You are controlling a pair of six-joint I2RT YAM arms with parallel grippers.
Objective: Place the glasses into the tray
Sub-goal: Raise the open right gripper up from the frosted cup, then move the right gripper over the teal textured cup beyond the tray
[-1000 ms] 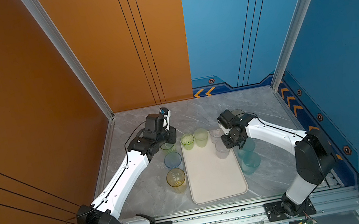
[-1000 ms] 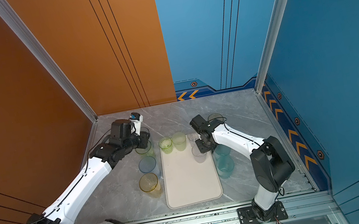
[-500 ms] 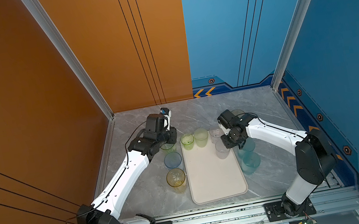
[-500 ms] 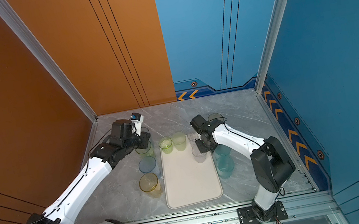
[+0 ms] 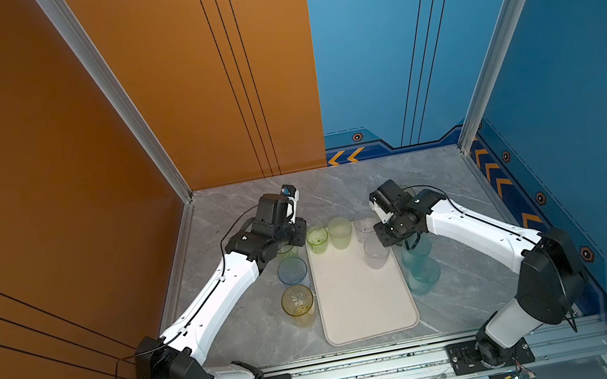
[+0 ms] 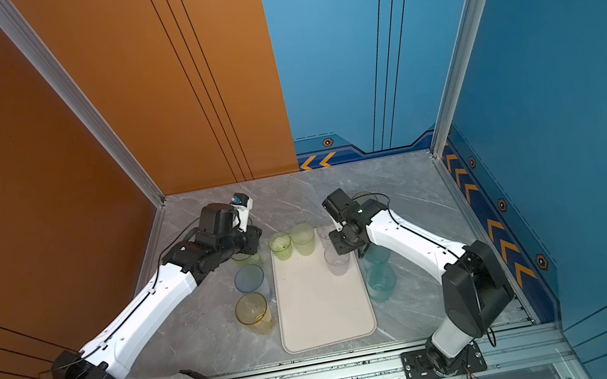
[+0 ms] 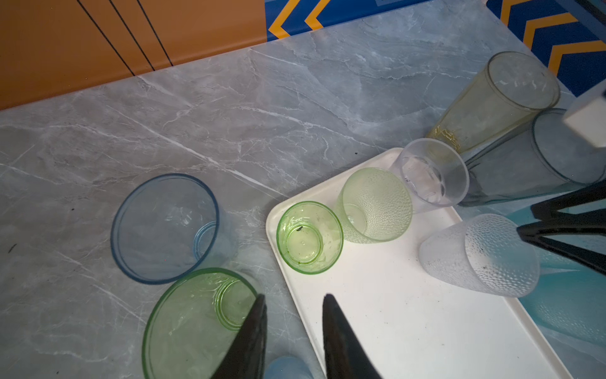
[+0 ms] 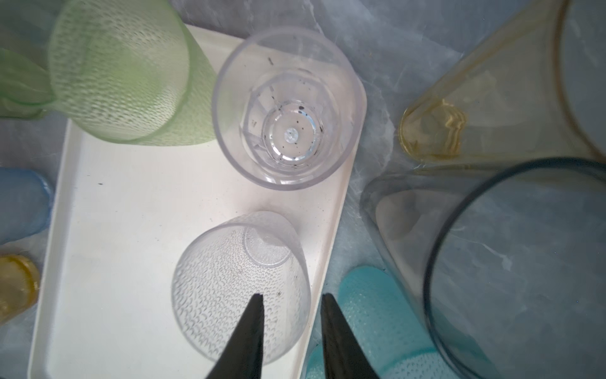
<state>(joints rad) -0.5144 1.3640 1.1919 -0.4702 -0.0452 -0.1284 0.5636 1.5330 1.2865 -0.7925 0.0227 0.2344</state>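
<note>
I should next grab, with my right gripper, the teal glass nearest the smoky grey glass by the teal glass's rim point(image 5: 430, 241), opposite the cream tray.
The cream tray point(image 5: 364, 302) lies at the table's middle. At its far end stand a small green glass point(image 7: 310, 238), a frosted green glass point(image 7: 377, 206), a clear glass point(image 7: 433, 177) and a frosted clear glass point(image 8: 241, 279). My right gripper point(image 8: 292, 297) is open above the frosted clear glass's rim, one finger over its inside, the other over the tray's edge. My left gripper point(image 7: 293, 297) is open beside the tray's left rim. One of its fingers covers the edge of a large green glass point(image 7: 190, 321) on the table; bare marble shows between the fingers.
Left of the tray stand a blue glass point(image 5: 292, 270) and an amber glass point(image 5: 298, 303); another blue glass point(image 7: 164, 226) sits farther back. Right of the tray are teal glasses point(image 5: 422, 273), a smoky grey glass point(image 8: 508, 262) and a tall yellow glass point(image 8: 492, 98). Walls close three sides.
My right gripper's jaws have spread apart from the frosted clear glass, which stays standing on the tray. Both arms have visibly shifted a little.
</note>
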